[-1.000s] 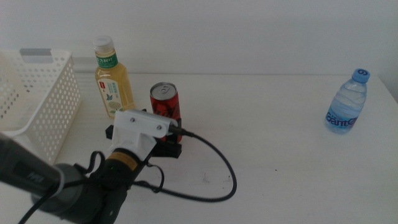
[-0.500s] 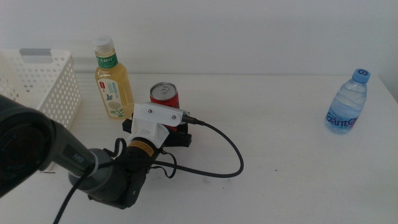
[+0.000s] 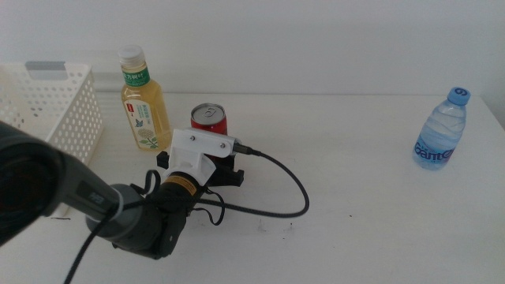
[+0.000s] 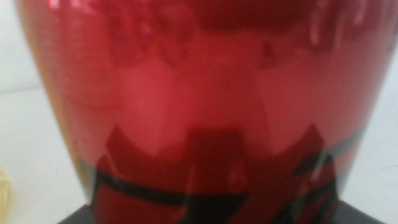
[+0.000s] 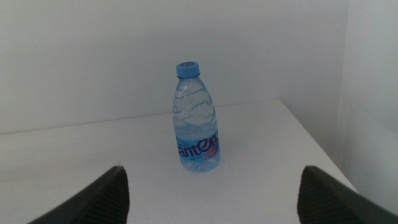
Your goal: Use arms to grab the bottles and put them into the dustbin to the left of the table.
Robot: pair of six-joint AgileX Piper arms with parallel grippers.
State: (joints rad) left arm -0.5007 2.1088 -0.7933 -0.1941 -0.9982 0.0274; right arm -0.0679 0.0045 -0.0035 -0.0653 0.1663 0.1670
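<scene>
Next, my left gripper will let go of the slim red can above the bottom inside the white dustbin [image 3: 37, 137], letting it drop.
A slim red can [image 3: 210, 121] stands on the white table [image 3: 379, 229], and my left gripper [image 3: 208, 163] holds it between its fingers from the front left. The can [image 4: 199, 99] fills most of the left wrist view, blurred. Just left of the can stands the yellow tea bottle [image 3: 143, 101] with its white cap. The small water bottle [image 3: 439, 131] with a blue cap stands at the far right. My right gripper [image 5: 212, 173] waits open, well short of that bottle [image 5: 196, 118], with nothing in it. The white basket [image 3: 55, 106] sits at the left edge.
A black cable [image 3: 288, 207] loops over the table to the right of the left wrist. The table's right edge lies close beside the water bottle. A white wall runs along the back.
The left arm has swung in from the front left and pushed its gripper forward and right, up to the red can. The can and both bottles stay where they were.
</scene>
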